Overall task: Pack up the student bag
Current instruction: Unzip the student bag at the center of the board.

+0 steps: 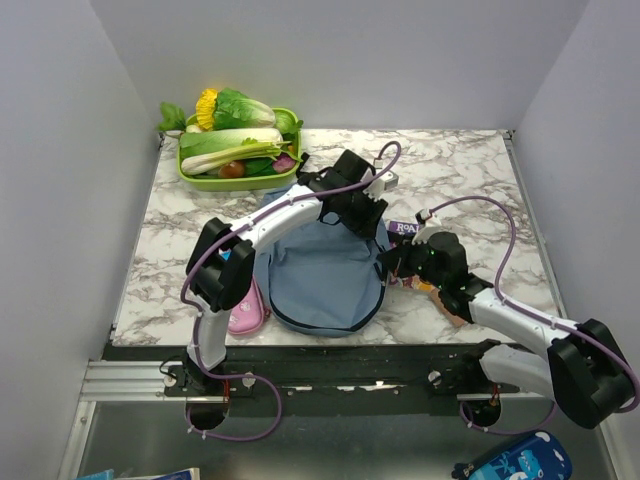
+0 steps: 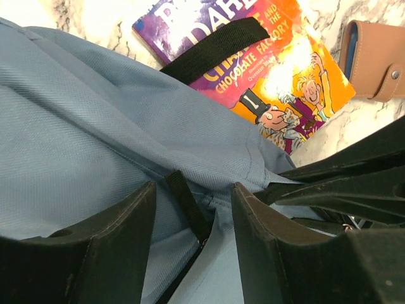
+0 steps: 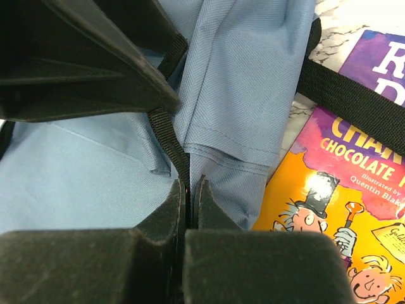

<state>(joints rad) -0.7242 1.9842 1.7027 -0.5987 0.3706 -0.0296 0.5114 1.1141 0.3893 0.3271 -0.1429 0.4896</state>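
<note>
My right gripper is pinching the black zip while the bag's blue fold [image 3: 158,161] next to it is loose, so I should open it and take hold of that fold to steady it.
The student bag [image 1: 325,280], a dusty-blue backpack, lies flat in the middle of the table. My left gripper [image 1: 365,215] is at its far right edge. In the left wrist view it [image 2: 193,215] is open, its fingers straddling blue fabric [image 2: 95,114] and a black zip strip [image 2: 186,202] without closing on them. My right gripper [image 1: 400,262] is at the bag's right edge. In the right wrist view it [image 3: 190,187] is shut on the bag's black zip strip [image 3: 166,130]. A purple and orange book [image 2: 266,69] lies just beside the bag [image 3: 240,82], under a black strap [image 3: 354,104].
A brown wallet [image 2: 376,60] lies right of the book [image 1: 405,228]. A pink pencil case [image 1: 247,310] lies at the bag's left side. A green tray [image 1: 190,172] of vegetables stands at the back left. A dark-blue printed pouch [image 1: 515,462] lies below the table edge.
</note>
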